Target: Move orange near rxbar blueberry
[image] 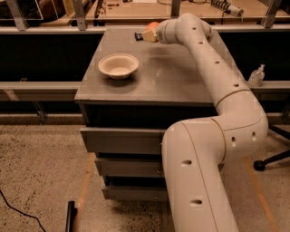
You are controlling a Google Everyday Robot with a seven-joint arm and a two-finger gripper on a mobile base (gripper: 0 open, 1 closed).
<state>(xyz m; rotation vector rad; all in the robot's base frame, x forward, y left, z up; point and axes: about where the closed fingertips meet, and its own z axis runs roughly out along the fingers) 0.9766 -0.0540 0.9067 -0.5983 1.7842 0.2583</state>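
I have the orange to put down with my gripper. Next, I set it at the far edge of the grey cabinet top (148, 33), beside the rxbar blueberry.
The orange (153, 25) is held in my gripper (150, 32) at the far edge of the grey cabinet top (172, 77); only its upper part shows past the tan finger (148, 36). The rxbar blueberry (138, 36), a small dark bar, lies on the top just left of the gripper, almost touching it, and is partly hidden by it. My arm reaches in from the lower right across the cabinet top.
A cream-white shallow bowl (118, 65) sits on the left front part of the top. The cabinet has drawers (122, 140) below. A rail and a wooden bench (195, 11) run behind. A clear bottle (256, 76) stands at the right.
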